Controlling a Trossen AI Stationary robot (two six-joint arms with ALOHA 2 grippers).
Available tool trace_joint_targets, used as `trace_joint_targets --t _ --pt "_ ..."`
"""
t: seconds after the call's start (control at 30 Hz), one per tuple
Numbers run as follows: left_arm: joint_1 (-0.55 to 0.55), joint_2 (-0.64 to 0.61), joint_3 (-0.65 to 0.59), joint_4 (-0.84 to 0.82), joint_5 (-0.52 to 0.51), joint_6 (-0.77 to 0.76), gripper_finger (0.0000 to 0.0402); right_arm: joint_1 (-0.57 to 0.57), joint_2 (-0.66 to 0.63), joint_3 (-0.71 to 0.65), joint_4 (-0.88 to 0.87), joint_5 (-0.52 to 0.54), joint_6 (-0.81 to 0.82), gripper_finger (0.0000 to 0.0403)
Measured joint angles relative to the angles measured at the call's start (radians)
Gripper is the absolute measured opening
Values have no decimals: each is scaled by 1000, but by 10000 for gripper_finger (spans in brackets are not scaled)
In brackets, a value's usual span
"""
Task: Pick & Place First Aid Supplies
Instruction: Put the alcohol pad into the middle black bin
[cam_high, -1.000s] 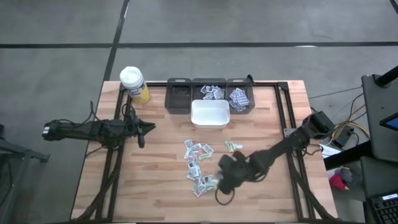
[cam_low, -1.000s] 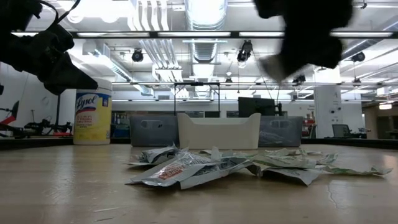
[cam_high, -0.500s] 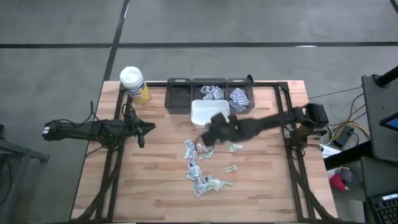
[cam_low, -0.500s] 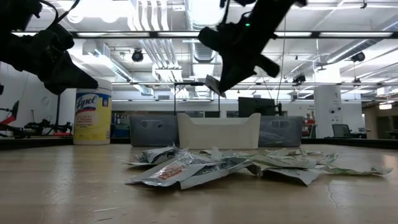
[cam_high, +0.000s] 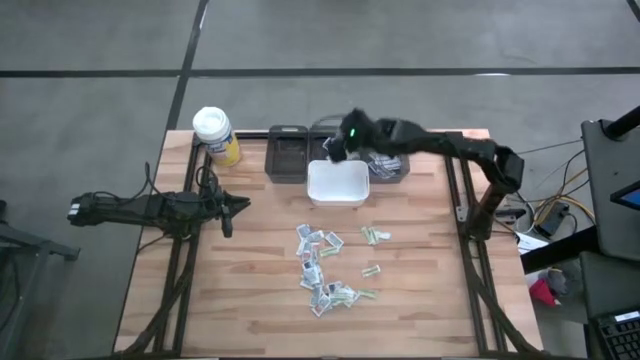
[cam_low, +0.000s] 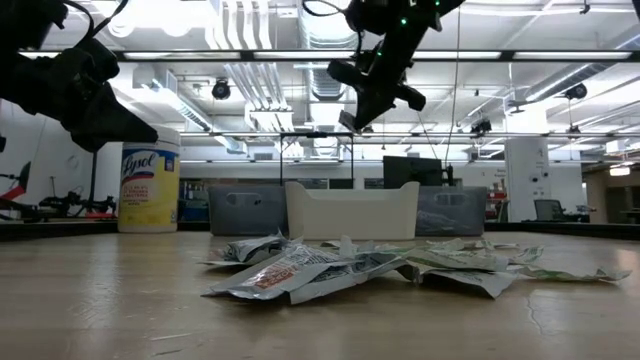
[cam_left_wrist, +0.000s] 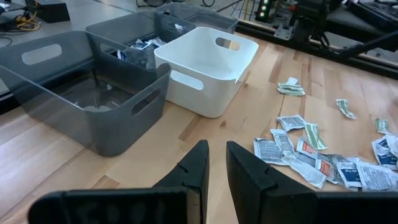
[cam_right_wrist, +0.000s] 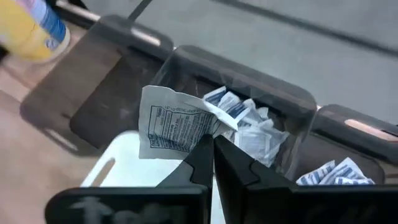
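Note:
The white packet, now above the bins at the far edge, will be let go by my right gripper on the packets inside the middle grey bin (cam_high: 346, 152) (cam_right_wrist: 252, 129).
The first aid supplies (cam_high: 325, 265) lie as a loose heap of small flat packets on the wooden table, also in the low view (cam_low: 350, 270) and the left wrist view (cam_left_wrist: 311, 149). More packets fill the middle grey bin (cam_right_wrist: 249, 127) and the right grey bin (cam_high: 385, 158). My right gripper (cam_high: 337, 148) hangs above the bins at the far edge, shut on one white packet with black print (cam_right_wrist: 174, 127). My left gripper (cam_left_wrist: 217, 168) waits at the table's left with a narrow gap between its fingers and nothing in it. My right gripper pinches the packet by one edge (cam_right_wrist: 205, 132) between its two fingers. The fingers slant down toward the left. The rest of the packet sticks out past the fingertips, lifted clear, over the near rim of the middle grey bin.
A white bin (cam_high: 340, 185) stands just in front of three grey bins; the left grey bin (cam_high: 288, 155) shows no packets. A yellow bottle with a white lid (cam_high: 215, 135) stands at the far left corner. Bare wood lies around the heap.
My right gripper has risen from the near side of the heap and swung toward the far edge, rolling its wrist, with the packet carried clear of the table. It now hangs above the bins. The heap has stayed where it was.

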Motion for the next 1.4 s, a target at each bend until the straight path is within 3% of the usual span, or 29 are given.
trace_joint_targets --t 0.17,0.5,0.7,1.13,1.4 --pt "0 0 0 0 0 0 53 -125 11 35 -28 -171 8 8" --pt "0 0 0 0 -50 3 53 -194 147 113 -123 -294 -20 8" --pt "0 0 0 -1 -54 4 53 -212 291 253 -261 -295 -63 8" --pt "0 0 0 -1 -54 5 53 -225 664 757 -668 -267 -237 8" --pt "0 0 0 -2 -54 5 53 -225 718 830 -683 -257 -310 9"
